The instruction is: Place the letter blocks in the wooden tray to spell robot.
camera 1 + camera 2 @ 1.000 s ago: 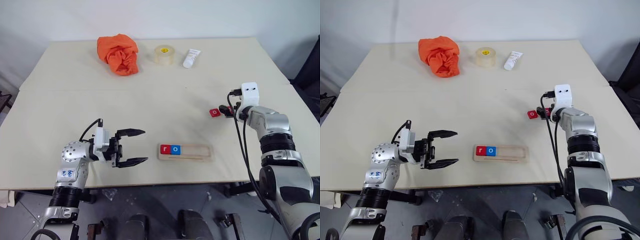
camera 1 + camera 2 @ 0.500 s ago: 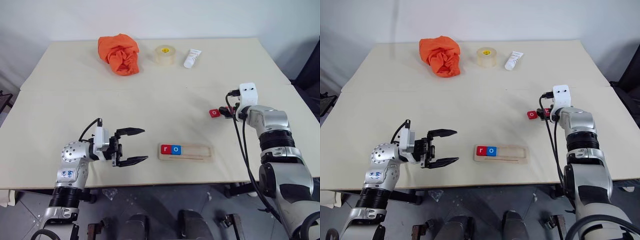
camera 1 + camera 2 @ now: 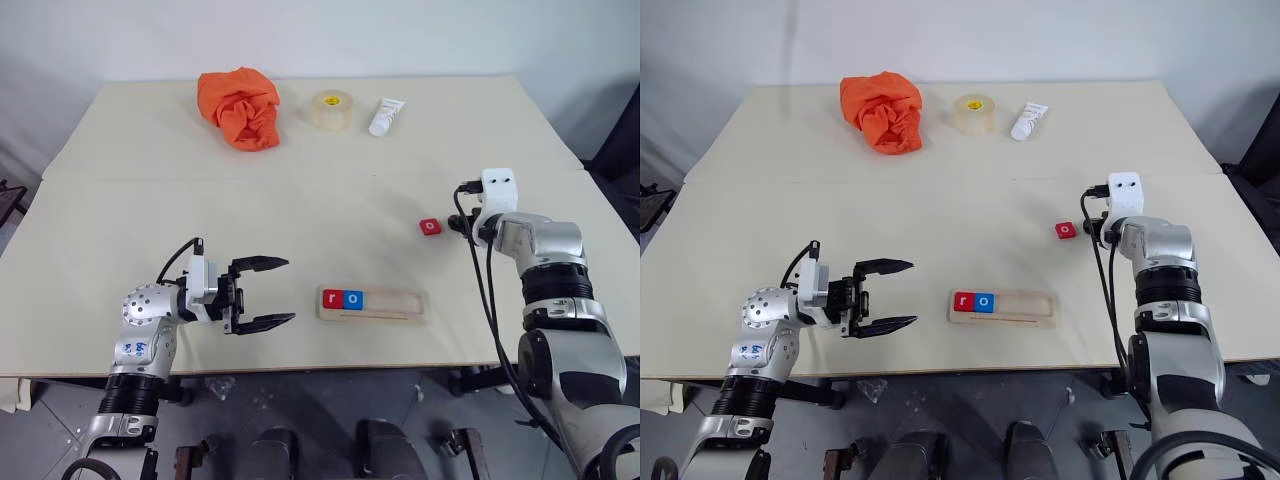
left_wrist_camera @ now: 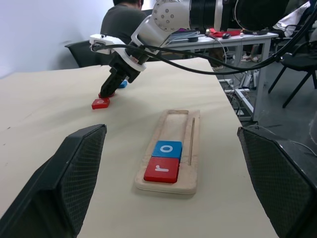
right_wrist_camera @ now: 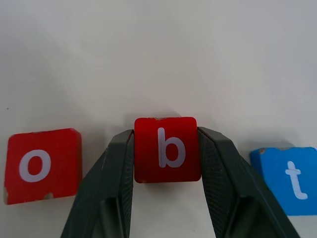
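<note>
The red b block will go down on the table [image 3: 455, 307] next to the wooden tray's empty end, set there by my right gripper.
The wooden tray [image 3: 397, 304] lies near the table's front edge with a red r block [image 3: 332, 298] and a blue o block [image 3: 352, 299] at its left end. To its right and farther back, my right gripper [image 3: 459, 224] points down at the table. In the right wrist view its fingers [image 5: 116, 168] press both sides of a red b block [image 5: 167, 148] that rests on the table. A red o block [image 5: 43, 164] and a blue t block [image 5: 290, 178] lie on either side. My left gripper [image 3: 290, 291] hovers open left of the tray.
An orange cloth [image 3: 238, 106], a tape roll [image 3: 331, 108] and a white tube [image 3: 383, 116] sit along the far edge. In the left wrist view a seated person [image 4: 124, 20], a desk and chairs stand beyond the table's right side.
My right gripper's fingers have closed in on the red b block. The left arm has stayed still.
</note>
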Controlling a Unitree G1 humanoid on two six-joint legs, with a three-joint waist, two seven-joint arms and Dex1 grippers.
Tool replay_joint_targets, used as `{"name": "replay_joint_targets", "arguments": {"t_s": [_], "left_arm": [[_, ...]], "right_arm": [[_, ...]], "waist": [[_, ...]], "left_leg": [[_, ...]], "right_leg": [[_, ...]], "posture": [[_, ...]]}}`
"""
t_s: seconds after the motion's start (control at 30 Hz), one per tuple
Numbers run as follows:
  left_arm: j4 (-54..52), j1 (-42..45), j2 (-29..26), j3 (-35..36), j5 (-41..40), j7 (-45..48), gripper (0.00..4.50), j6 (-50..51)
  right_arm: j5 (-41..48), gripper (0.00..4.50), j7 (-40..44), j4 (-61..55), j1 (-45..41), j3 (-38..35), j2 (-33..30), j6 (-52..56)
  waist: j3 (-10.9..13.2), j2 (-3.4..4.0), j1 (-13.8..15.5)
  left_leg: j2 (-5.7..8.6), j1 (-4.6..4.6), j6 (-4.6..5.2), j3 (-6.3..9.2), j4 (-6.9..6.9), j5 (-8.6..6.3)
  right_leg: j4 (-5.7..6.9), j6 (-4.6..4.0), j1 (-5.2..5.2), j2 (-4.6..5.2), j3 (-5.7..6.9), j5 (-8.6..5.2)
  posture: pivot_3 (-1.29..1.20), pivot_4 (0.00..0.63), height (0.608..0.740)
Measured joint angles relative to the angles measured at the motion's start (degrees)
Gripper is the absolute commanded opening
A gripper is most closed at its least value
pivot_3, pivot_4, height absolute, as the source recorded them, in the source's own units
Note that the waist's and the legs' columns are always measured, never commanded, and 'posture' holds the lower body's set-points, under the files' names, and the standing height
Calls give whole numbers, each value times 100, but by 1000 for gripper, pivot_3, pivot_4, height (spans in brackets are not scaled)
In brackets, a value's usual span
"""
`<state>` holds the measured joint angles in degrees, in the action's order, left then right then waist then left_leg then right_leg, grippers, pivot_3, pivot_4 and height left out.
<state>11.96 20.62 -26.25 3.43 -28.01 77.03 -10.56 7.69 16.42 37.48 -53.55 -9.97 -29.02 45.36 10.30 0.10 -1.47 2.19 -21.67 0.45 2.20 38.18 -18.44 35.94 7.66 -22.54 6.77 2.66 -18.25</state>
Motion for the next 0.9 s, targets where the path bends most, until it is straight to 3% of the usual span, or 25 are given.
{"name": "replay_joint_targets", "arguments": {"t_s": [0.1, 0.2, 0.33, 0.43, 0.9], "left_arm": [[16, 7, 33, -17, -1, 84, 4500, 4], [44, 7, 48, -44, -12, 245, 4500, 34], [204, 37, 30, -54, -43, 438, 4500, 60], [440, 153, 25, -50, -45, 576, 4500, 53], [896, 425, 29, -35, -44, 889, 4500, 17]], "right_arm": [[206, 1472, -107, -1220, 464, -252, 40, 356], [531, 1472, -318, -3146, 1238, -573, 426, 829], [821, 1472, -540, -5205, 2368, -635, 915, 1386], [881, 1472, -541, -6325, 3013, -462, 897, 1411], [668, 1472, -1283, -8300, 4577, -280, 1117, 3232]], "waist": [[0, 0, 1], [-1, 1, 4], [-1, 2, 14], [-1, 2, 32], [-1, 2, 128]], "left_leg": [[-4, -2, 0, 1, -5, 0], [-8, -2, -3, 6, -9, -1], [-6, -3, -3, 7, -9, -1], [2, -3, 0, 6, -6, -1], [0, -2, 0, 8, -7, 0]], "right_leg": [[0, 0, -5, -2, 1, 0], [1, 0, -7, -5, 1, 0], [1, 0, -7, -6, -3, 0], [1, 0, -5, -3, -4, 0], [3, 0, -6, -9, -8, 0]], "posture": [[0, 150, 740], [0, 150, 740], [0, 150, 740], [0, 150, 740], [0, 150, 740]]}}
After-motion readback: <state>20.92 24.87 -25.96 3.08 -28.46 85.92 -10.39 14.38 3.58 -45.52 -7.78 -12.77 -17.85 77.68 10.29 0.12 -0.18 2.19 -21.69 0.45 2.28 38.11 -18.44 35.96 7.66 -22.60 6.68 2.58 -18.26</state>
